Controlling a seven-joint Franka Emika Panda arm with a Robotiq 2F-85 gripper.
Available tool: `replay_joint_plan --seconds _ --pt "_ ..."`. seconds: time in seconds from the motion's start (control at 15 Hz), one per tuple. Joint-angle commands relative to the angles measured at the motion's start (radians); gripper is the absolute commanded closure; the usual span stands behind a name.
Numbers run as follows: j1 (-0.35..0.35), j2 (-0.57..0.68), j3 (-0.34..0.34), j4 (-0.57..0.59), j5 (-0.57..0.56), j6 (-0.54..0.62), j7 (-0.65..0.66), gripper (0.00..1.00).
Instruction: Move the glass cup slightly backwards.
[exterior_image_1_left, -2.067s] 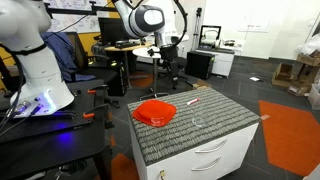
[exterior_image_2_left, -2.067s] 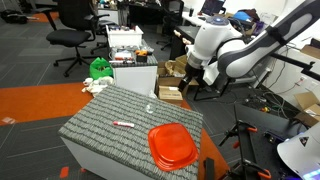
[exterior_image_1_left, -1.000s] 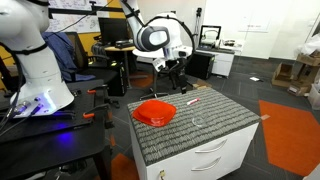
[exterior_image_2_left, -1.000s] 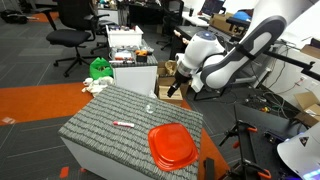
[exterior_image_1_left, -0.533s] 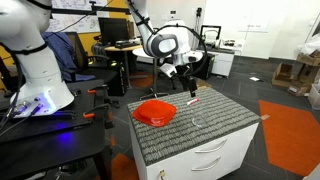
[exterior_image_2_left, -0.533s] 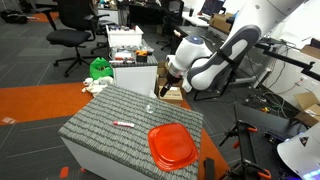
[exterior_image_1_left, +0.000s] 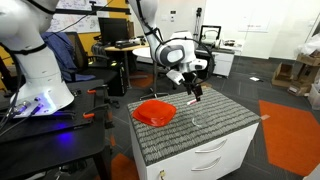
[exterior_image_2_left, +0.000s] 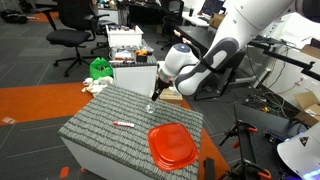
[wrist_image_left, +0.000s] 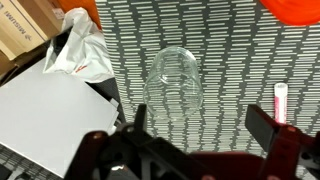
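Observation:
My gripper will close on the rim of the glass cup (exterior_image_1_left: 197, 107) (wrist_image_left: 201, 100), at the side nearest the pink pen-like stick.
The glass cup (wrist_image_left: 173, 80) is a small clear tumbler standing upright on the grey striped tabletop (exterior_image_1_left: 225, 118). It shows only faintly in both exterior views (exterior_image_1_left: 195, 119) (exterior_image_2_left: 150, 107). My gripper (wrist_image_left: 203, 125) is open and empty, hanging just above the cup and a little to one side of it (exterior_image_2_left: 155, 92). In the wrist view the cup lies beyond the gap between the fingers. The red bowl (exterior_image_1_left: 154, 112) (exterior_image_2_left: 172, 146) sits at a table corner. The pink pen-like stick (exterior_image_2_left: 124, 124) (wrist_image_left: 280, 102) lies flat near the right finger.
Off the table edge by the cup lie a white box (wrist_image_left: 45, 115) and crumpled white paper (wrist_image_left: 85, 50). White drawers (exterior_image_1_left: 215, 155) sit under the table. Cardboard boxes (exterior_image_2_left: 172, 90), a green object (exterior_image_2_left: 99, 68) and office chairs (exterior_image_2_left: 70, 30) stand around.
The arm has swung in from beside the table and come down, so the open gripper now hangs just above the cup. The cup, bowl and stick have not moved.

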Motion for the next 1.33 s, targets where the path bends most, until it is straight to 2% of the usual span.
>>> replay_joint_plan --seconds 0.0,0.67,1.27 --pt "-0.022 0.053 0.029 0.076 0.031 -0.037 -0.058 0.00" --pt "-0.067 0.168 0.088 0.209 0.032 -0.096 -0.115 0.00" --pt "-0.058 0.264 0.094 0.362 0.031 -0.206 -0.136 0.00"
